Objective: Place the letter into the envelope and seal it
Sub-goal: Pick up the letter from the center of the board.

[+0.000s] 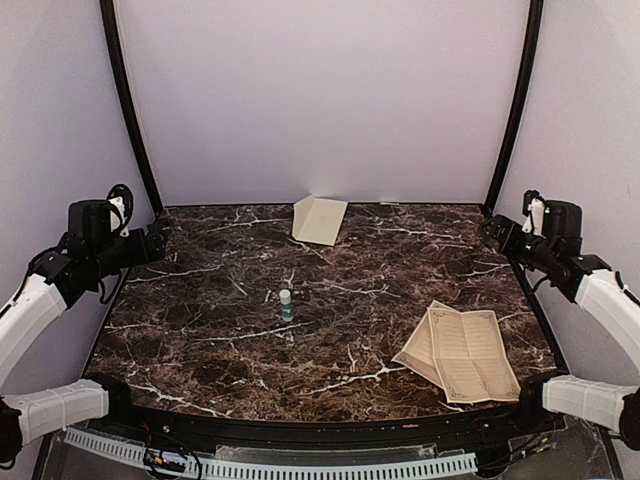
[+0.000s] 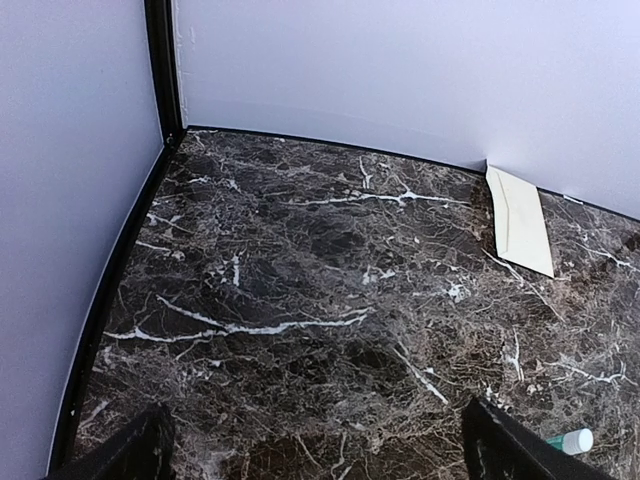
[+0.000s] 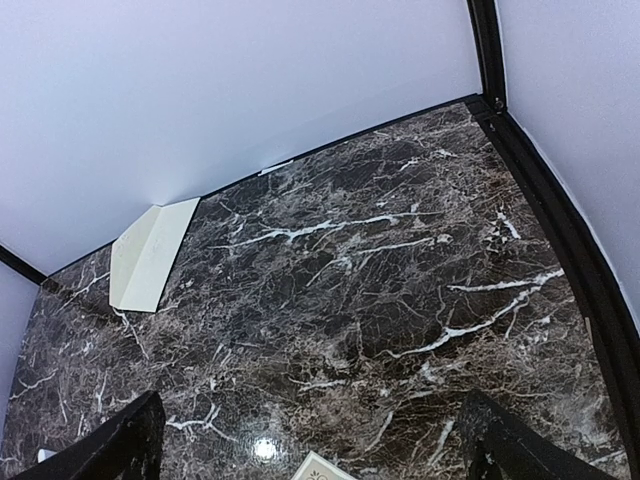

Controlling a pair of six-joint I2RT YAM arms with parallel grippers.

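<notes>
The robot's right gripper needs to close on the top sheet's side edge (image 1: pixel 431 325) of the tan letter, near that sheet's far corner toward the glue stick.
The tan letter (image 1: pixel 461 351) with printed text in a dark border lies open and creased at the table's front right; one corner of it (image 3: pixel 322 468) shows in the right wrist view. The cream envelope (image 1: pixel 319 219) lies at the back middle against the wall, also seen in the left wrist view (image 2: pixel 522 221) and the right wrist view (image 3: pixel 147 254). My left gripper (image 1: pixel 158 238) hovers open and empty over the table's left edge. My right gripper (image 1: pixel 494 230) hovers open and empty over the right edge. Both are far from the paper.
A small glue stick (image 1: pixel 286 305) with a white cap and green body stands upright near the table's middle; it also shows in the left wrist view (image 2: pixel 570 441). Purple walls and black corner posts (image 1: pixel 128 103) enclose the dark marble table (image 1: pixel 220 330).
</notes>
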